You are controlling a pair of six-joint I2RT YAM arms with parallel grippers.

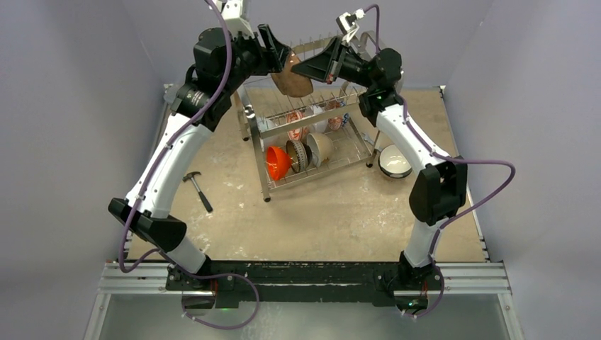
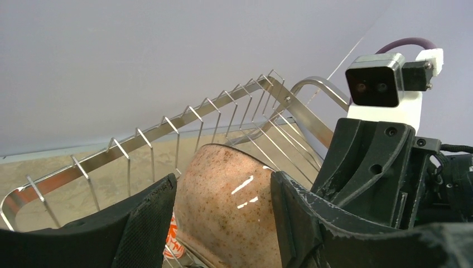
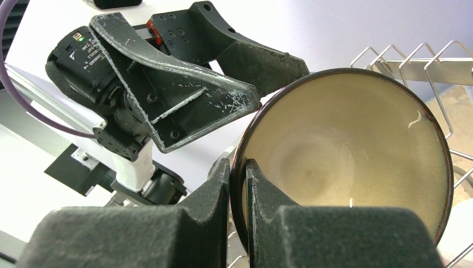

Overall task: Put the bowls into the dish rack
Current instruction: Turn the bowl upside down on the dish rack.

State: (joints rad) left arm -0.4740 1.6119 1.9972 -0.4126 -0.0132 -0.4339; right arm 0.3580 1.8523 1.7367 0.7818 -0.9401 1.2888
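My left gripper needs to open, turn and grab across the bowl's base (image 2: 195, 252) and rim, because the bowl's dark rim lies at a slant across its fingers.
A brown speckled bowl (image 1: 292, 81) hangs above the dish rack (image 1: 268, 185), held by my right gripper alone. My right gripper (image 3: 238, 167) is shut on its dark rim, with the cream inside (image 3: 346, 162) facing the right wrist camera. My left gripper (image 2: 223, 190) straddles the bowl's speckled outside (image 2: 228, 212), part open and not gripping it. In the top view the left gripper (image 1: 283, 60) and right gripper (image 1: 301, 69) meet at the bowl. On the rack's lower tier stand an orange bowl (image 1: 278, 163), a dark patterned bowl (image 1: 298, 154) and a beige bowl (image 1: 320, 146). Red floral bowls (image 1: 298, 120) sit on the lower tier too.
A white bowl with a dark outside (image 1: 394, 160) rests on the table right of the rack. A hammer (image 1: 198, 190) lies left of the rack. The rack's upper prongs (image 2: 184, 120) run close below and behind the held bowl.
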